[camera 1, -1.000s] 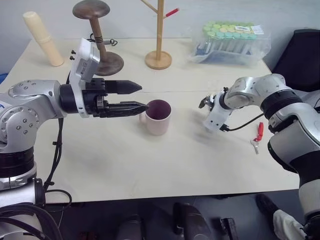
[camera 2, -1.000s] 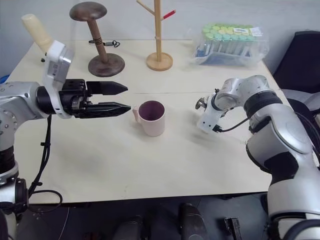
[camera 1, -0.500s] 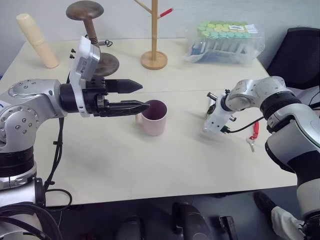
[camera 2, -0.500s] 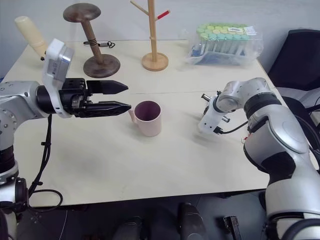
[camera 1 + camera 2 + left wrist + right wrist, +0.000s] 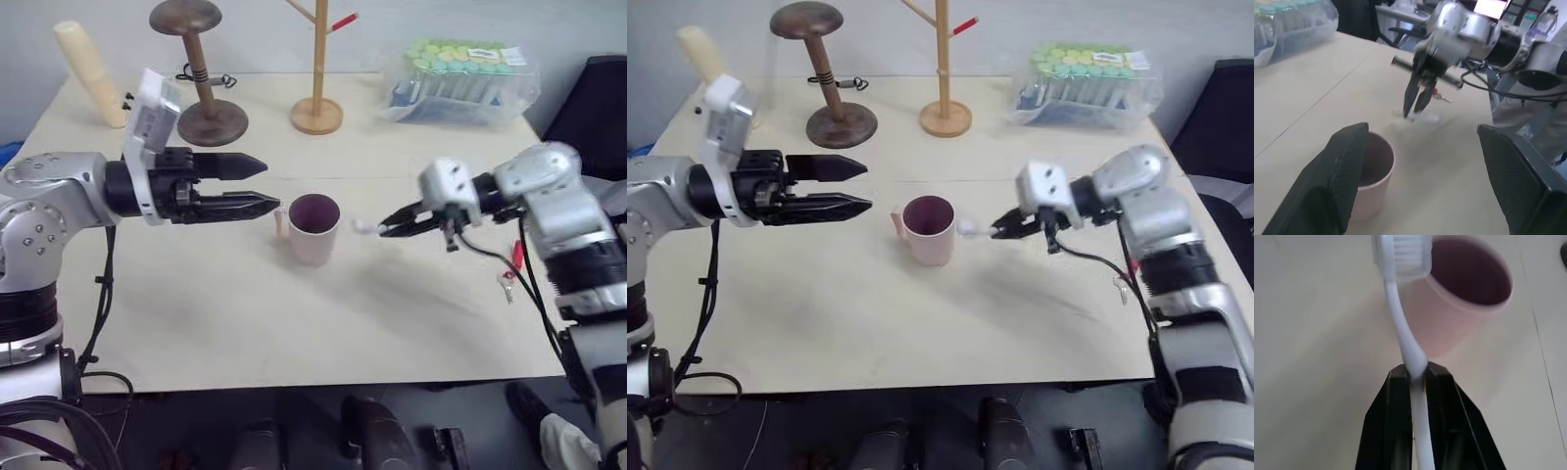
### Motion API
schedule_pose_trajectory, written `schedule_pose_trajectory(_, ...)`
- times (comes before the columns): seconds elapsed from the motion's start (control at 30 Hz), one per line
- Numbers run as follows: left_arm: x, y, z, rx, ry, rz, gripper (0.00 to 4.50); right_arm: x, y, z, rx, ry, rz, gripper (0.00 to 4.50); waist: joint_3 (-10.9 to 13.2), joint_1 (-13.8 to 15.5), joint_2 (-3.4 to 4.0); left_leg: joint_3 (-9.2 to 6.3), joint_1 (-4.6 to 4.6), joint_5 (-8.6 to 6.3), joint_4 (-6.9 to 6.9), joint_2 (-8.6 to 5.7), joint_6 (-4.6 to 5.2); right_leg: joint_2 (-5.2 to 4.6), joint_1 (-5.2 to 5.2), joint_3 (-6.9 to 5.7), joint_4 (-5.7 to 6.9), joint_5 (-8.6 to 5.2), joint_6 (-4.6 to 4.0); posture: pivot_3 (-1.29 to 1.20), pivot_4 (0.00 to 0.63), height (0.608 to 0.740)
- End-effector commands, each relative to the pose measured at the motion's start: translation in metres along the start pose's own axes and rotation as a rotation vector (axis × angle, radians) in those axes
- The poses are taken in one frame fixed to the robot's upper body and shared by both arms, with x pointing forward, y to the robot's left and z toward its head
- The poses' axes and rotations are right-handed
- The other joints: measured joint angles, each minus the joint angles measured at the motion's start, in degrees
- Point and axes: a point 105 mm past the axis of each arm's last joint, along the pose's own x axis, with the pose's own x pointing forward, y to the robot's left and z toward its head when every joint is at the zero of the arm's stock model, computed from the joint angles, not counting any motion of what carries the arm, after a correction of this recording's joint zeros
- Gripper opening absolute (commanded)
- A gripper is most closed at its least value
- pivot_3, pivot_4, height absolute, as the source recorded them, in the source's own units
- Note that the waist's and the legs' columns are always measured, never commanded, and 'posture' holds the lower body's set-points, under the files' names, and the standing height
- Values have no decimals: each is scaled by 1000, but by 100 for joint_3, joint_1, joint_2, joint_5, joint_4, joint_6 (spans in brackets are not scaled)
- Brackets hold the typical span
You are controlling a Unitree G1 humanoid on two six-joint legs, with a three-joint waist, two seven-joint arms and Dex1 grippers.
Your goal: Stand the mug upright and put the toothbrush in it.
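Observation:
My right gripper should release the white toothbrush, with its handle end down, inside the maroon hollow of the pale pink mug (image 5: 315, 215) (image 5: 1471, 274).
The pale pink mug (image 5: 313, 229) stands upright mid-table, its maroon inside facing up. My left gripper (image 5: 272, 185) hovers open just left of the mug, with its fingers (image 5: 1347, 166) apart and nothing between them. My right gripper (image 5: 394, 223) points toward the mug from the right and is shut on the handle of the white toothbrush (image 5: 1400, 323). The bristle head (image 5: 364, 227) sticks out past the fingertips, close to the mug's rim (image 5: 1469, 308) and above the table. In the left wrist view the right gripper (image 5: 1413, 110) hangs beyond the mug (image 5: 1374, 171).
At the back stand a cream cylinder (image 5: 90, 73), a brown wooden stand (image 5: 201, 83), a wooden peg tree (image 5: 317, 73) and a bag of capped tubes (image 5: 460, 78). A red-and-silver key item (image 5: 511, 269) lies at the right. A black chair (image 5: 600, 98) is beyond the table's right edge.
My right gripper has shut on the toothbrush, risen from the table, swung toward the mug and turned to point left. The left gripper has stayed open beside the mug.

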Motion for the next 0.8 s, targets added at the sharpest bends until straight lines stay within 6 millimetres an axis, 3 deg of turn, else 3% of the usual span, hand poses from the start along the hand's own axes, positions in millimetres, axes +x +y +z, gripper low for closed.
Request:
schedule_pose_trajectory(0.03, -11, 5, 10, 47, -18, 19, 3778, 1, 12, 50, 154, -227, -7, 100, 0, 50, 0, 5, 1, 0, 3, 0, 0, 4, 0, -1, 0, 0, 0, 0, 150, 740)
schedule_pose_trajectory(0.17, -20, 12, 11, 45, -30, 47, 3778, 10, -2, 80, 327, -426, -132, 100, 0, 57, -1, 14, 6, 0, 6, -1, -1, 8, 1, -2, 8, 0, 1, 0, 150, 740)
schedule_pose_trajectory(0.23, -23, 12, 11, 47, -35, 51, 3778, 19, -16, 85, 403, -483, -224, 100, 0, 58, -1, 18, 6, 0, 6, -4, -1, 7, 1, -1, 9, 1, 1, 0, 150, 740)
schedule_pose_trajectory(0.37, -30, 9, 9, 49, -33, 65, 3778, 40, -32, 77, 481, -500, -363, 100, 0, 42, -1, 27, 5, 0, -2, -5, -1, 8, -2, -6, 8, 0, 1, 0, 150, 740)
schedule_pose_trajectory(0.63, -37, 8, 9, 56, -40, 109, 3778, 51, -44, 51, 542, -516, -513, 100, 0, 24, -1, 51, 4, 0, -16, -9, -1, 11, -1, -15, 2, 0, 1, 0, 150, 740)
schedule_pose_trajectory(0.77, -35, 7, 9, 60, -46, 112, 3778, 62, -39, 38, 563, -497, -497, 100, 0, 15, -1, 56, 8, 1, -22, -7, -3, 15, -1, -13, 0, 0, 1, 0, 150, 740)
schedule_pose_trajectory(0.8, -34, 7, 8, 67, -44, 113, 3778, 64, -38, 33, 581, -495, -496, 450, 0, 13, -1, 57, 8, 1, -23, -7, -3, 15, -1, -12, 0, 0, 1, 0, 150, 740)
